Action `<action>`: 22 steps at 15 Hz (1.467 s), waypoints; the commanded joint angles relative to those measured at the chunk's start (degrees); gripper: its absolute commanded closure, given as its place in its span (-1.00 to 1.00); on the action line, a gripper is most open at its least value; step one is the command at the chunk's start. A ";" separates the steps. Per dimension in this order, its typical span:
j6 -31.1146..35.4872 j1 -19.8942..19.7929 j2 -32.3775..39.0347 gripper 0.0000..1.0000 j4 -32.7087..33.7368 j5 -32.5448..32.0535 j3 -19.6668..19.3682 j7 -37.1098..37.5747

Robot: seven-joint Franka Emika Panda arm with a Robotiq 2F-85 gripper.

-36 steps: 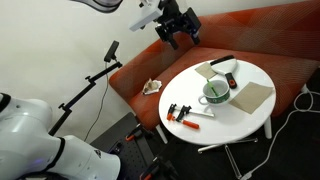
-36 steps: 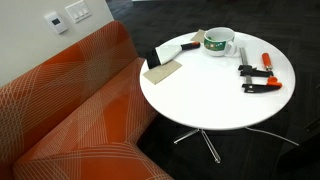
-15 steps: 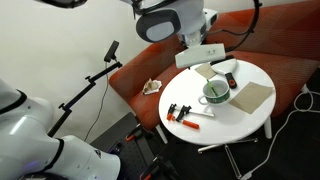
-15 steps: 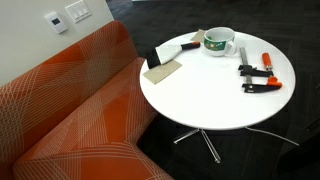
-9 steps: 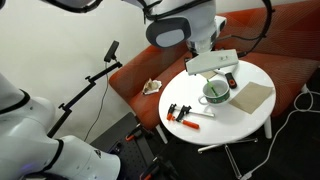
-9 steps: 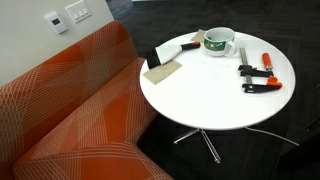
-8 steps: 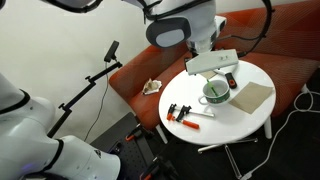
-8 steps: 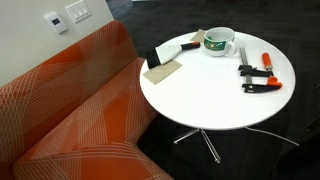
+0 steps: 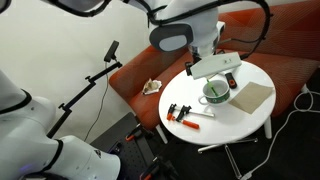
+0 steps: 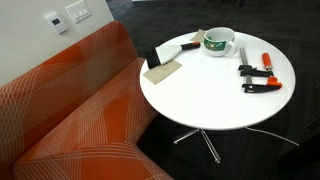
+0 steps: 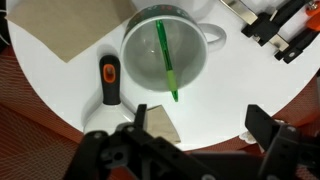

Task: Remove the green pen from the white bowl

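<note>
The raised end (image 9: 210,87) (image 11: 174,92) of the green pen sticks out over the white bowl's rim, and my gripper will close on it there.
The white bowl (image 11: 140,60) stands on the round white table, with a handle on one side. The green pen (image 11: 166,58) lies slanted inside it, its tip sticking out over the rim toward my fingers. My gripper (image 11: 200,125) is open and empty, above the table just beside the bowl, with both dark fingers at the bottom of the wrist view. In an exterior view my wrist (image 9: 217,68) hangs over the bowl (image 9: 213,94). The bowl also shows in an exterior view (image 10: 220,47), where the gripper is out of frame.
A white-headed brush with a black and orange-red handle lies beside the bowl. Tan squares (image 11: 75,30) (image 11: 160,125) lie near it. Red-and-black clamps (image 11: 285,30) (image 10: 256,78) are on the table. The orange sofa (image 10: 70,110) borders the table.
My arm has moved only a little above the table, and is still well above the bowl. The bowl, pen and other items have not moved.
</note>
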 commanded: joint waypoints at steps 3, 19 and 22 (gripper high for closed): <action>1.55 -3.91 6.09 -1.00 3.58 4.48 2.84 -11.53; 5.56 -4.83 16.25 0.12 9.20 9.17 5.08 -16.86; 5.54 -4.60 17.92 0.00 10.18 8.64 5.22 -16.42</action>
